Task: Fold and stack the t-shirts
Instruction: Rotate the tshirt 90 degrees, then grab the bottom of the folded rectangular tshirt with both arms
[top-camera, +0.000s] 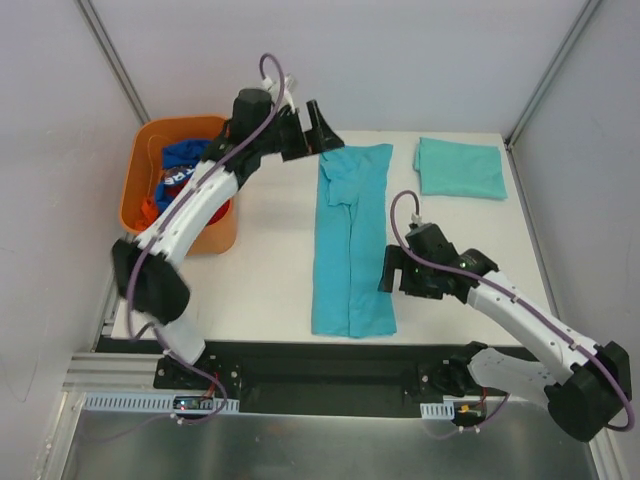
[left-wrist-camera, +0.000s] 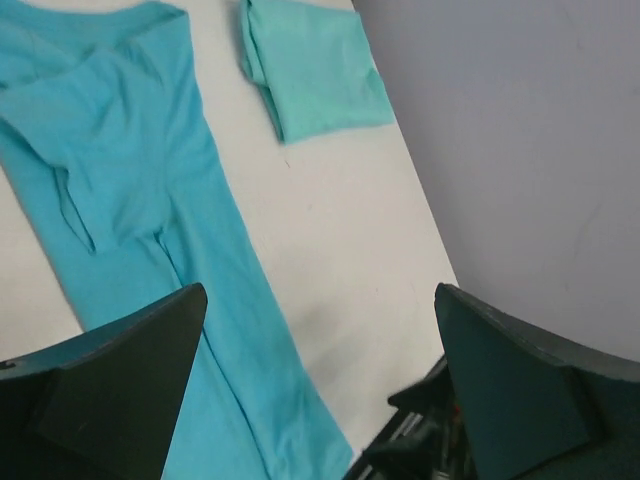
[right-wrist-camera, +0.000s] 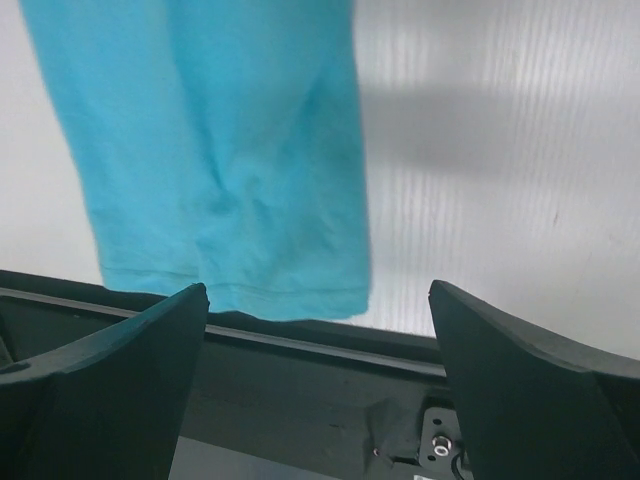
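Note:
The robot's right gripper needs to next close on the hem corner (top-camera: 393, 332) (right-wrist-camera: 358, 303) of the turquoise t-shirt on that gripper's side, next to the black front rail.
A turquoise t-shirt (top-camera: 352, 240) lies on the white table as a long strip with its sides and sleeves folded in; it also shows in the left wrist view (left-wrist-camera: 130, 210) and its hem in the right wrist view (right-wrist-camera: 220, 150). A second t-shirt (top-camera: 460, 168), folded into a small rectangle, lies at the far right; it also shows in the left wrist view (left-wrist-camera: 312, 65). My left gripper (top-camera: 318, 128) is open and empty above the strip's far collar end. My right gripper (top-camera: 392, 270) is open and empty beside the strip's right edge.
An orange bin (top-camera: 150, 150) at the far left holds a royal-blue garment (top-camera: 182, 165) and red and orange clothes. The table's black front rail (top-camera: 330, 375) runs below the shirt's hem. Grey walls close in the back and sides.

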